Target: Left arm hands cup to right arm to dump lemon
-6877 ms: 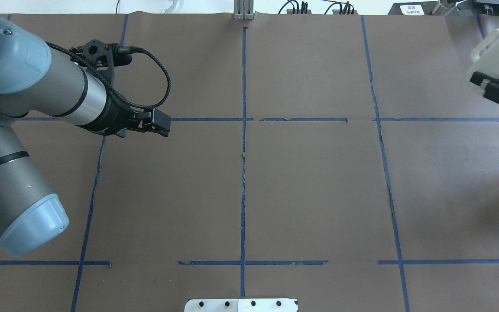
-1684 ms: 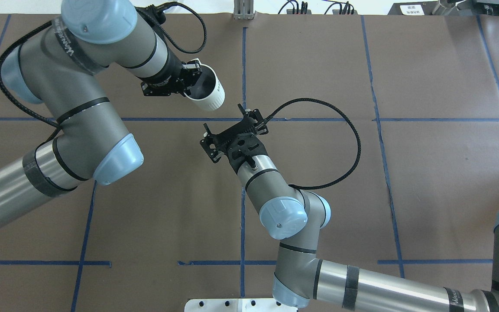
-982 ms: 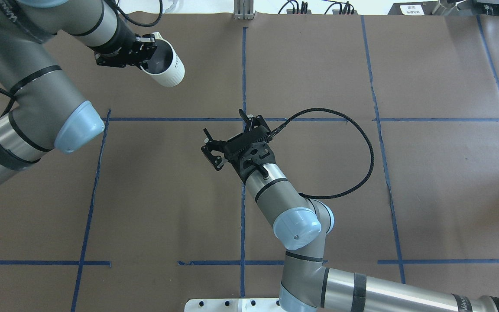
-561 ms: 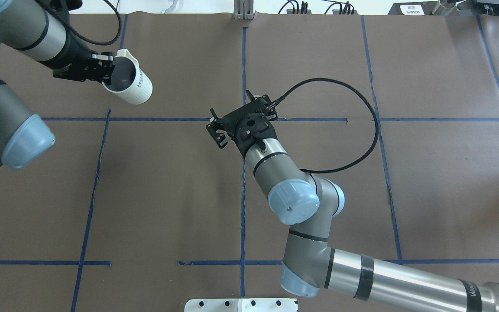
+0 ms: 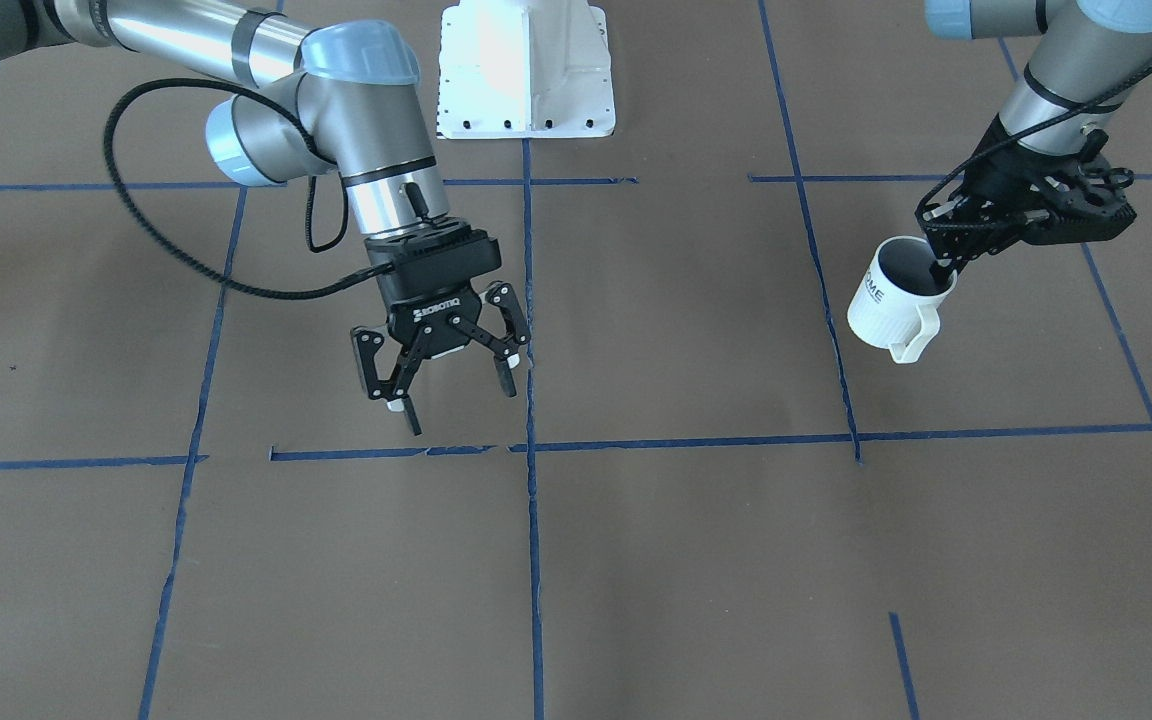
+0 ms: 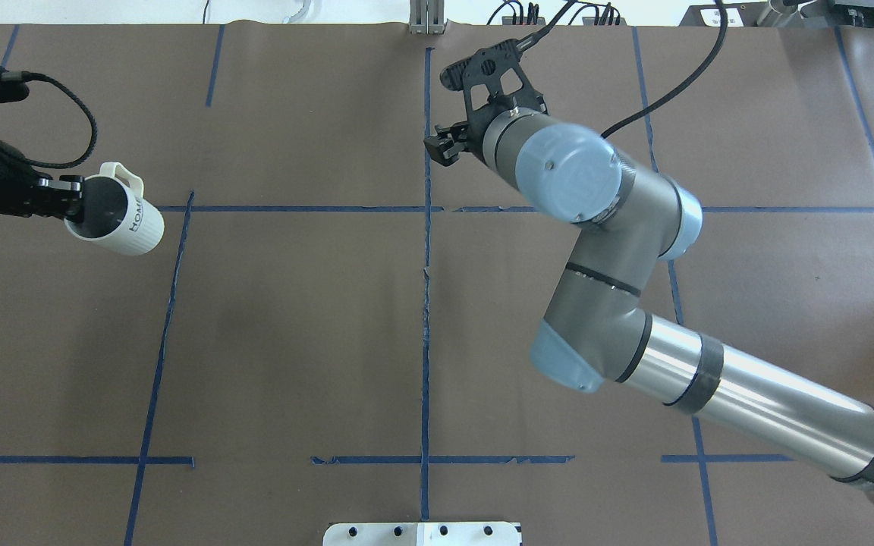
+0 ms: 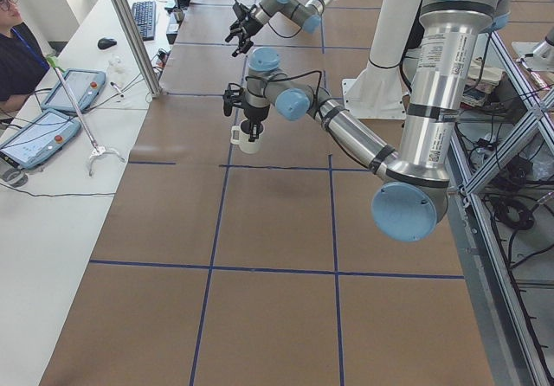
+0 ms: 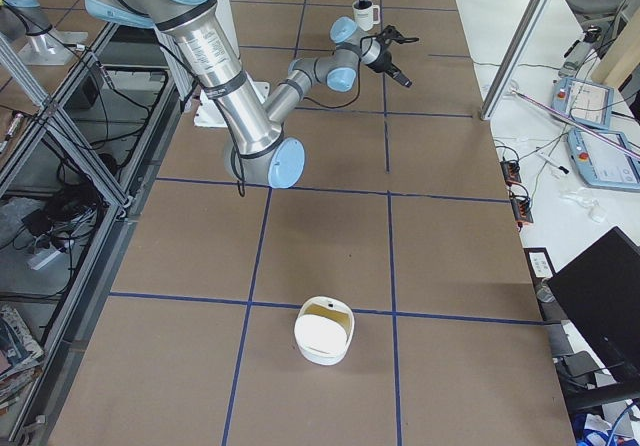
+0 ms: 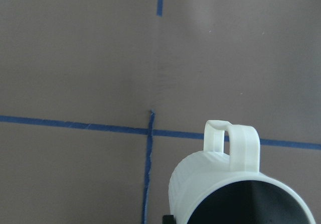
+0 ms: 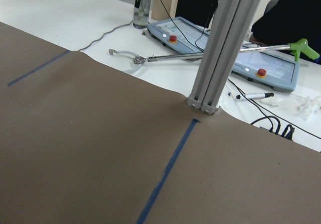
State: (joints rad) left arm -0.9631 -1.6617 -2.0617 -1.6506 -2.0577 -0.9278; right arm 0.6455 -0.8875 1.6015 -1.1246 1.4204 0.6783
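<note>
Next, my left gripper sets the white cup down and lets go of it on the bare table (image 5: 989,326), near the middle of its blue tape box. The cup still hangs upright above the table.
The white ribbed cup (image 6: 120,222) with "HOME" lettering hangs upright above the table at the left of the overhead view. My left gripper (image 6: 69,206) is shut on its rim, one finger inside. The front view shows the cup (image 5: 888,300) under the left gripper (image 5: 939,265), handle toward the camera. The left wrist view shows the cup's (image 9: 235,189) dark inside; no lemon shows. My right gripper (image 5: 451,400), labelled ROBOTIQ, is open and empty near the centre line. It also shows in the overhead view (image 6: 441,145), well apart from the cup.
The white base plate (image 5: 526,70) sits at the robot's side of the table. A white bowl-like container (image 8: 324,331) stands at the table's right end. An aluminium post (image 10: 215,58) and tablets stand past the far edge. A person (image 7: 13,31) sits beside the table.
The left arm has carried the cup further left and nearer the robot. The right gripper has swung from the right toward the centre line. The left gripper has shut on the cup, and the right one has let go of it.
</note>
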